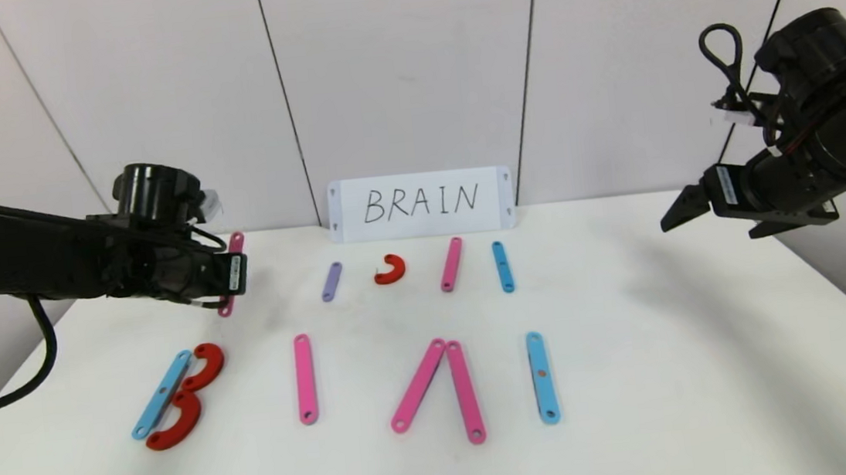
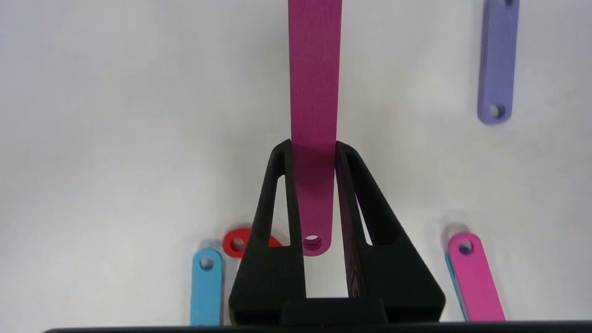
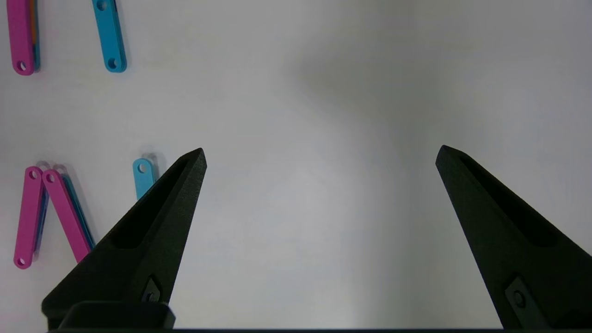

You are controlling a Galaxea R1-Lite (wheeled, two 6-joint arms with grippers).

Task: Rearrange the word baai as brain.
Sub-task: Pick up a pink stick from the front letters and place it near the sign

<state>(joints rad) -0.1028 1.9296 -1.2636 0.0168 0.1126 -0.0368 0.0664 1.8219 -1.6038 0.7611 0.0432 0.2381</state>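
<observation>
My left gripper is going to set the pink piece down and let go of it on the bare table (image 1: 200,284) behind the upper red arc of the B.
The word lies along the table's front: a B of a light-blue strip (image 1: 162,394) and two red arcs (image 1: 202,365), a pink strip (image 1: 305,378), two pink strips meeting in a peak (image 1: 418,385), and a light-blue strip (image 1: 542,376). My left gripper (image 1: 229,279) is at the back left, shut on another pink strip (image 1: 236,244). In the left wrist view that strip (image 2: 313,92) runs out between the gripper's (image 2: 313,148) fingers. My right gripper (image 1: 680,209) hangs open and empty above the table's right side, also in its wrist view (image 3: 321,155).
A white card (image 1: 420,203) with handwritten BRAIN stands at the back wall. Before it lie a purple strip (image 1: 331,281), a red arc (image 1: 390,269), a pink strip (image 1: 451,264) and a light-blue strip (image 1: 503,266).
</observation>
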